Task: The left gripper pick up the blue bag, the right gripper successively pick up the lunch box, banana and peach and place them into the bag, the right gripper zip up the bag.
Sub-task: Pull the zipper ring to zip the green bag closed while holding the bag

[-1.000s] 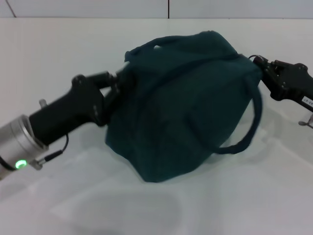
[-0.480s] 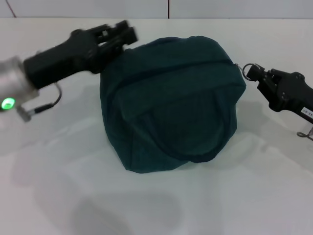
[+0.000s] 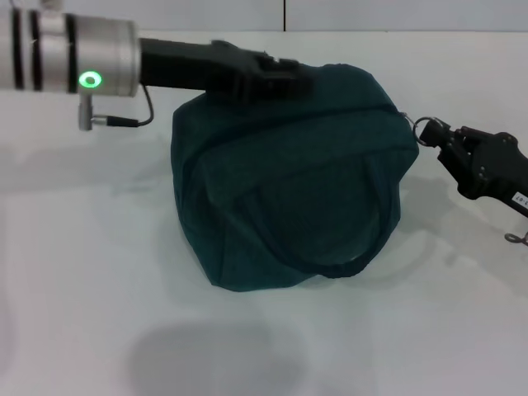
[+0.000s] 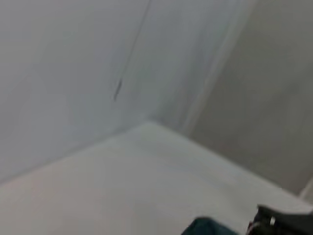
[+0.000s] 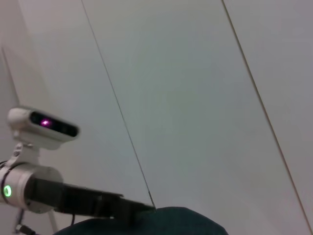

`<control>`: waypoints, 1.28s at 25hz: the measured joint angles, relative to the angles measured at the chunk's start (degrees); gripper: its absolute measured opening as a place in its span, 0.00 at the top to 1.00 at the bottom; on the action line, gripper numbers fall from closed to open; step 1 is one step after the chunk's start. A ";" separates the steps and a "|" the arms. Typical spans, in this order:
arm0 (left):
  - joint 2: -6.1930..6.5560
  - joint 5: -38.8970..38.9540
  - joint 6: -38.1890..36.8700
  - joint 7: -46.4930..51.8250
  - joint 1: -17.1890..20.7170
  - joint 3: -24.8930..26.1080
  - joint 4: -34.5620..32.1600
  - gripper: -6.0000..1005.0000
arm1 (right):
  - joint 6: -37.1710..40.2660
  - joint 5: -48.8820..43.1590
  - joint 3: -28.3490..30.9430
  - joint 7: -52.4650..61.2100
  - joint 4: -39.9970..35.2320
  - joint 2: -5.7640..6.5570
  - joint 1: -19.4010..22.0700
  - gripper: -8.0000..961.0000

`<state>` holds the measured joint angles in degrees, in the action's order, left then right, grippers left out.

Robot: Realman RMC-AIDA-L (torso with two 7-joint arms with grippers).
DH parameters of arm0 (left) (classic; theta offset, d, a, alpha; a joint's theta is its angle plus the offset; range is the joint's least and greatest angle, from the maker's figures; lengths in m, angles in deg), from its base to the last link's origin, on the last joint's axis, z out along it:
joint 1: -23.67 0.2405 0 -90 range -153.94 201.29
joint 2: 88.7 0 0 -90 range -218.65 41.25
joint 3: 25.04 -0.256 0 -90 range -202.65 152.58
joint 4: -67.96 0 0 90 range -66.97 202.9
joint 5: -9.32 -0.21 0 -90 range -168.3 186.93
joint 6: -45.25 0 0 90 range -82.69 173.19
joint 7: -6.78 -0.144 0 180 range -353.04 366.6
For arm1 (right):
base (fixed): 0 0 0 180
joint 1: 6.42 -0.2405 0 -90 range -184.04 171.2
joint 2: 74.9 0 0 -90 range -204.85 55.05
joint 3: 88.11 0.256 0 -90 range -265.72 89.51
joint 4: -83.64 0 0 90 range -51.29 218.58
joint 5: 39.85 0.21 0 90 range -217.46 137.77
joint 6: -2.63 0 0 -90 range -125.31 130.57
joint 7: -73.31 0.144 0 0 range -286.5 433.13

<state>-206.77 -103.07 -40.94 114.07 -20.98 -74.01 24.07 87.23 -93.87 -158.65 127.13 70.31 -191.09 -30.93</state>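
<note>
Next, I let go of the zipper pull with my right gripper against the end of the blue bag, just below the corner point(image 3: 415, 155) opposite my left gripper.
The blue bag point(image 3: 289, 181) sits zipped up on the white table, one loop handle hanging down its front. My left gripper point(image 3: 285, 78) reaches in from the upper left and lies over the bag's top edge; its arm point(image 5: 73, 200) also shows in the right wrist view. My right gripper point(image 3: 439, 139) is at the bag's right end, shut on the metal ring zipper pull point(image 3: 424, 129). A bit of the bag point(image 4: 208, 227) shows in the left wrist view. The lunch box, banana and peach are out of view.
The white table point(image 3: 99, 313) spreads around the bag, with a pale wall behind it. The robot's left wrist camera point(image 5: 44, 126) shows in the right wrist view.
My left gripper let go of the bag's left side, rose and swung over its top. The bag settled onto the table. My right gripper moved slightly toward the front with the ring.
</note>
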 joint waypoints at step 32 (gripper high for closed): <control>0.14 -1.08 -2.94 5.52 -1.14 -3.84 -4.92 0.95 | -6.55 1.32 0.10 -0.22 1.38 0.00 0.13 0.97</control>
<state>-206.64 -104.15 -43.88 119.58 -22.12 -77.86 19.15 80.67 -92.55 -158.55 126.91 71.69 -191.09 -30.81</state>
